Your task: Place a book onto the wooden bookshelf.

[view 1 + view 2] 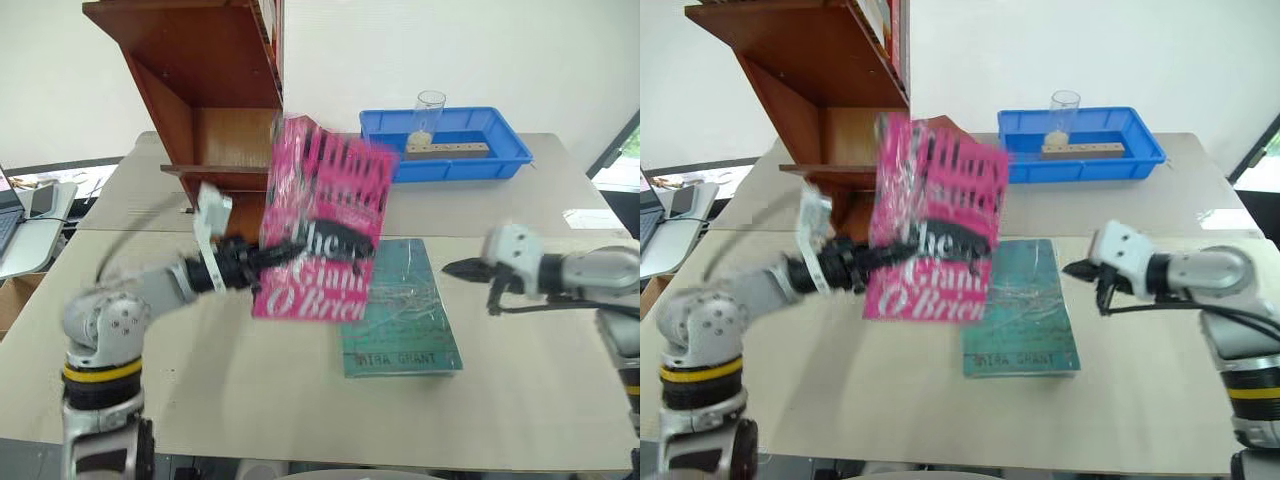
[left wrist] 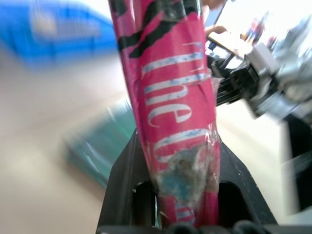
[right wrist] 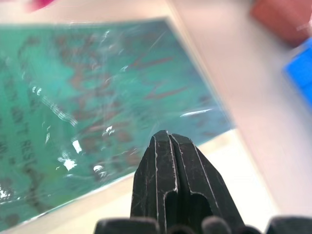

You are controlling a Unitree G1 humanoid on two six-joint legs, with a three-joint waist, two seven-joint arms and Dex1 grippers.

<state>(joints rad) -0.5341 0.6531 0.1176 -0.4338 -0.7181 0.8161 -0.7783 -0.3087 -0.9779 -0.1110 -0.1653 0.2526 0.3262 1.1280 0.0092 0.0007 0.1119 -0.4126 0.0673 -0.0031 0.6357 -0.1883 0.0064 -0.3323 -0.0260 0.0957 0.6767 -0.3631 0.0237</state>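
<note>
Next, my left gripper lets go of the bright pink book on the wooden bookshelf's board (image 1: 249,156) just above its bottom opening. The book is upright in the air over the table.
The bright pink book (image 1: 322,222) stands upright in the air over the table, its cover facing me, with my left gripper (image 1: 345,243) shut on it across the middle. In the left wrist view the pink cover (image 2: 176,112) runs up between the two black fingers (image 2: 124,180). The wooden bookshelf (image 1: 205,90) rises just behind and to the left of the book. Off to the right, above the table, my right gripper (image 1: 455,268) is shut and holds nothing; in its wrist view the fingertips (image 3: 168,141) point at the teal-green book's edge.
A teal-green book (image 1: 400,310) lies flat on the table below and right of the pink one. A blue plastic tray (image 1: 445,155) with a glass (image 1: 430,112) and a wooden block sits at the back right. A side desk with a laptop stands at far left.
</note>
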